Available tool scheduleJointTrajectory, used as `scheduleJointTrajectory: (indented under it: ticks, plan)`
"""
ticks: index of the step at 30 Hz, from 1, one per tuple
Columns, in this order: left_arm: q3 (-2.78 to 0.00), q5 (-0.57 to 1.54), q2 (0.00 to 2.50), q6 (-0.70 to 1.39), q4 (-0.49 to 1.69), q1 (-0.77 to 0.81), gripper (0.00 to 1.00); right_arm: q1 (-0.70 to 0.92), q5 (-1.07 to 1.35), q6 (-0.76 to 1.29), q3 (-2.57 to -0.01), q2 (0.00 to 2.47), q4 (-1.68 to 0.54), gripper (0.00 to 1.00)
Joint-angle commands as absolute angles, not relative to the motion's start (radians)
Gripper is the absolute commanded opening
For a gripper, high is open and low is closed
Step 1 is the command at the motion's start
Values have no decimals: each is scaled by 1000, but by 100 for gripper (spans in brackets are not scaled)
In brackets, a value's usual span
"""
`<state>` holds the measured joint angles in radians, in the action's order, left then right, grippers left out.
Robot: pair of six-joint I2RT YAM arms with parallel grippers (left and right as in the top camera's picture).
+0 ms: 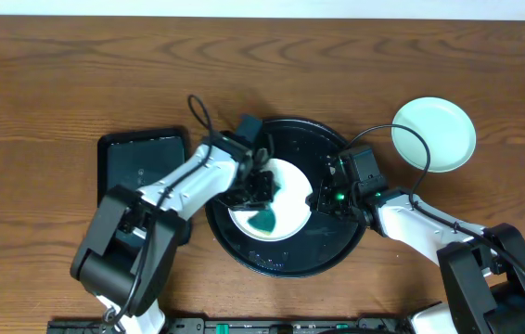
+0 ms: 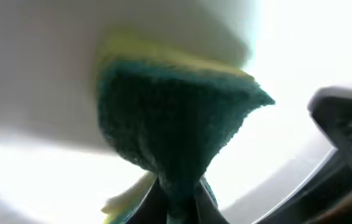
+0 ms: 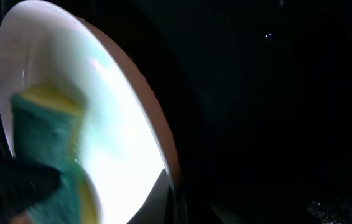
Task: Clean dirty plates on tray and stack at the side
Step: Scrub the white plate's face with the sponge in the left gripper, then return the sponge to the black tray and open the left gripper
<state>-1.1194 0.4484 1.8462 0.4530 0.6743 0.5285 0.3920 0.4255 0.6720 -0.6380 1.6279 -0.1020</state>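
I should release the teal and yellow sponge from my left gripper in the middle of the smaller black rectangular tray (image 1: 148,200).
A white plate (image 1: 286,190) lies on the round black tray (image 1: 286,260). My left gripper (image 1: 261,190) is shut on a teal and yellow sponge (image 1: 264,221) and presses it onto the plate. In the left wrist view the sponge (image 2: 176,118) sits pinched between the fingers (image 2: 177,199) against the white plate (image 2: 33,81). My right gripper (image 1: 323,197) is shut on the plate's right rim. In the right wrist view its finger (image 3: 170,183) lies on the plate (image 3: 120,118), with the sponge (image 3: 39,137) at the left. A pale mint-green plate (image 1: 434,134) rests on the table to the right. No third plate shows.
A smaller black rectangular tray (image 1: 142,158) lies on the wooden table (image 1: 58,74) left of the round tray, partly under my left arm. The round tray's dark floor (image 3: 275,93) fills the right half of the right wrist view.
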Motion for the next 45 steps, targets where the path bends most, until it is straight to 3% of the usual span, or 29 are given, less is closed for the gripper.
scheduleJointTrajectory:
  ticks: [1,6,19,26,34,40,45]
  plan:
    - [-1098,550,1876,499,617,575,7,401,408,676,-619,1657,-125,1]
    - [-1098,550,1876,509,481,577,7,401,408,676,-619,1657,-126,2]
    - [-1098,175,1876,551,422,385,7,401,408,676,-619,1657,-135,2]
    - [-1098,196,1873,525,522,249,7,401,400,676,-619,1657,-135,2]
    - [-1148,402,1728,461,590,242,7,401,389,677,-619,1657,-131,2]
    - [-1164,300,1527,462,678,216,7,401,386,677,-619,1657,-131,2]
    - [-1164,185,1453,461,809,99,7,401,386,676,-619,1657,-134,1]
